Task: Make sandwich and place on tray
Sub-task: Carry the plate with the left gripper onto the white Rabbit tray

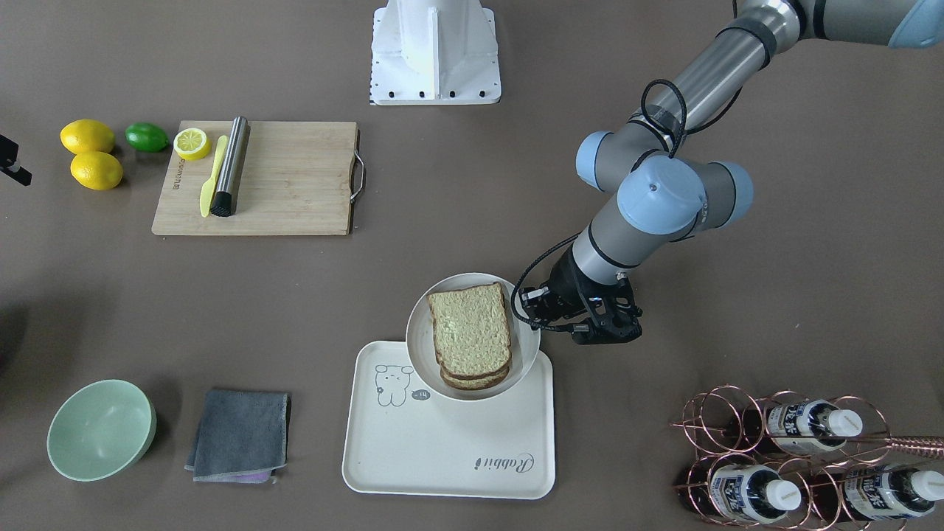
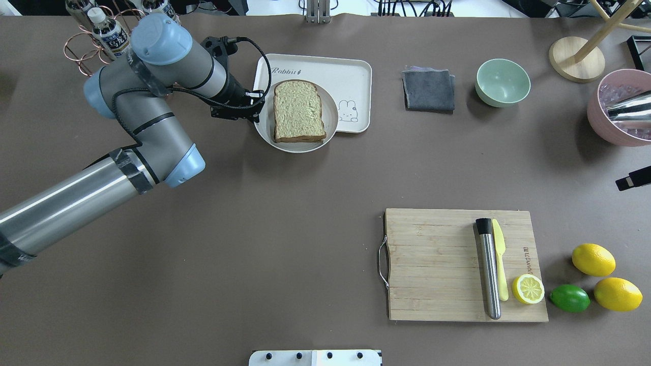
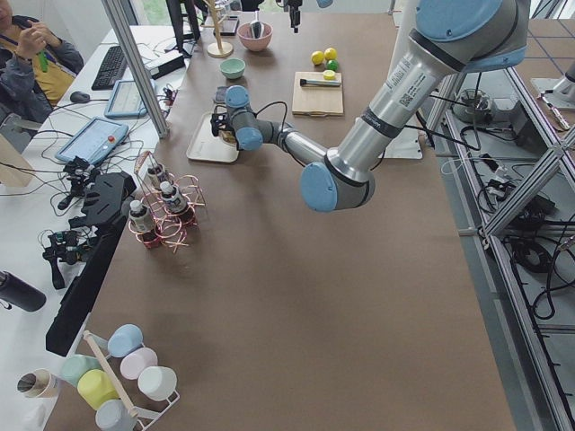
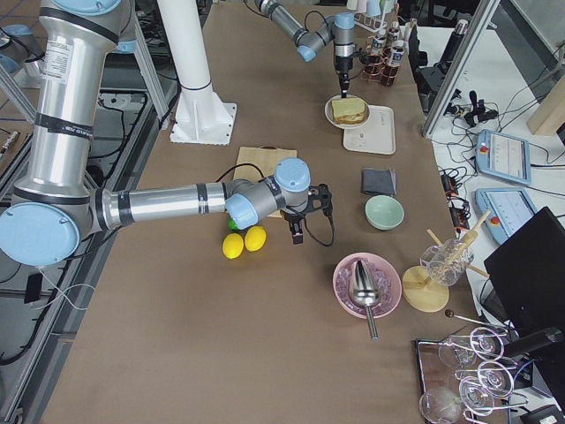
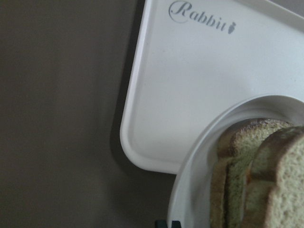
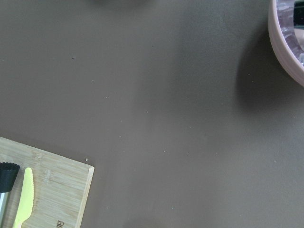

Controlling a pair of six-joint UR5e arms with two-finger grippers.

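Note:
My left gripper is going to the white plate's spot. It will let go of the white plate, which now overlaps the tray's corner, on the cream tray (image 1: 462,416) (image 5: 231,81) between the bear drawing and the Rabbit lettering.
The sandwich (image 1: 470,332), two stacked slices of tan bread with dark crusts, lies on a round white plate (image 1: 417,341). That plate overlaps the near-robot corner of the cream tray (image 1: 442,450) and casts a shadow on it. My left gripper (image 1: 532,313) points down at the plate's rim on the side away from the tray's middle, shut on that rim. In the left wrist view the sandwich (image 5: 266,180), the plate (image 5: 199,175) and the tray (image 5: 199,95) fill the right part of the frame, with bare table at left. My right gripper (image 4: 296,234) hovers beside the lemons; I cannot tell whether it is open or shut.
A wire bottle rack (image 2: 96,35) stands close behind the left arm. A grey cloth (image 2: 430,90) and a green bowl (image 2: 502,81) lie beyond the tray. A wooden cutting board (image 2: 437,264) carries a steel roller, a yellow knife and a lemon half, with lemons (image 2: 592,259) and a lime beside it.

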